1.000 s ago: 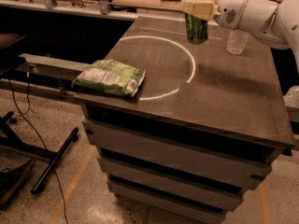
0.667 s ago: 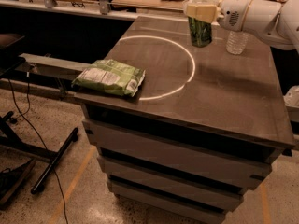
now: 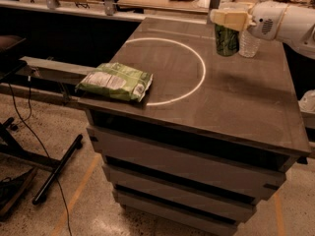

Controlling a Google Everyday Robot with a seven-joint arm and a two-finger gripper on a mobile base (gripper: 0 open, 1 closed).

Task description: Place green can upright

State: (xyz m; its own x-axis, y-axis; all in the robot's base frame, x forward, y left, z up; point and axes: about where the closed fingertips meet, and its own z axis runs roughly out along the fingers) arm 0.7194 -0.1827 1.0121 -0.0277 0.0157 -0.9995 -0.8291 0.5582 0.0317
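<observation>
Next, my gripper lets go of the green can upright on the dark table (image 3: 262, 86) in front of the clear water bottle.
The green can (image 3: 226, 40) is upright at the far right of the dark table (image 3: 231, 102), just outside the white circle (image 3: 197, 58) painted on the top. Its base is still in the air above the table surface. My gripper (image 3: 228, 19) reaches in from the right on a white arm (image 3: 280, 21). Its beige fingers (image 3: 231, 17) are closed over the can's top, hiding the upper rim. The can hangs directly left of a clear water bottle (image 3: 248, 43).
A flat green-and-white chip bag (image 3: 115, 81) lies at the table's front left corner. A grey bar (image 3: 49, 65) sticks out left of the table. Cluttered benches stand behind. A stand's legs and cables lie on the floor at the left.
My gripper has carried the green can to the right and down, from above the circle's far edge to a spot beside the water bottle. The chip bag and bottle have not moved.
</observation>
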